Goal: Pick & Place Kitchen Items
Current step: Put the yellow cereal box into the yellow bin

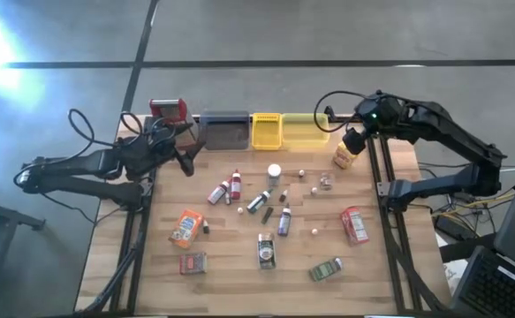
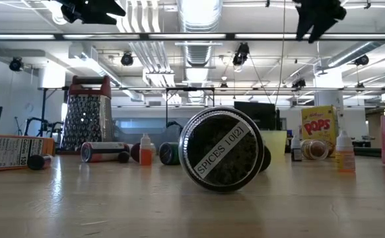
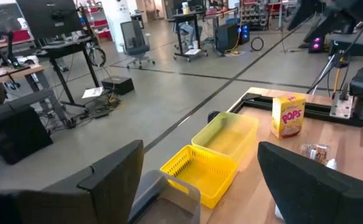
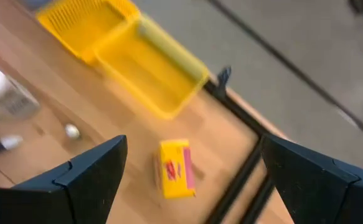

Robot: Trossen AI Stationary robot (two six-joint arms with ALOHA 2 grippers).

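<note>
Next, I close my right gripper on the long sides (image 1: 344, 157) (image 4: 177, 173) of the yellow POPS box, so that one of its fingers is beside the box's pink strip.
Several kitchen items lie loose on the wooden table (image 1: 239, 283): an orange packet (image 1: 186, 227), a red packet (image 1: 355, 224), a white-capped bottle (image 1: 274, 173), small spice bottles (image 1: 220, 190) and tins (image 1: 266, 251). A yellow POPS box (image 1: 344, 157) stands near the far right corner. My right gripper (image 1: 354, 141) hangs open above that box (image 4: 175, 168), tipped downward. My left gripper (image 1: 186, 161) is open and level by the grey tray (image 1: 224, 131), with nothing between its fingers (image 3: 113, 171).
Along the far edge stand a red-topped grater (image 1: 169, 110), the grey tray, a yellow basket (image 1: 266, 130) and a yellow-green tray (image 1: 306, 131). A round jar labelled SPICES (image 2: 222, 150) lies on its side close to the low camera. Dark frame rails (image 1: 382, 177) run along both table sides.
</note>
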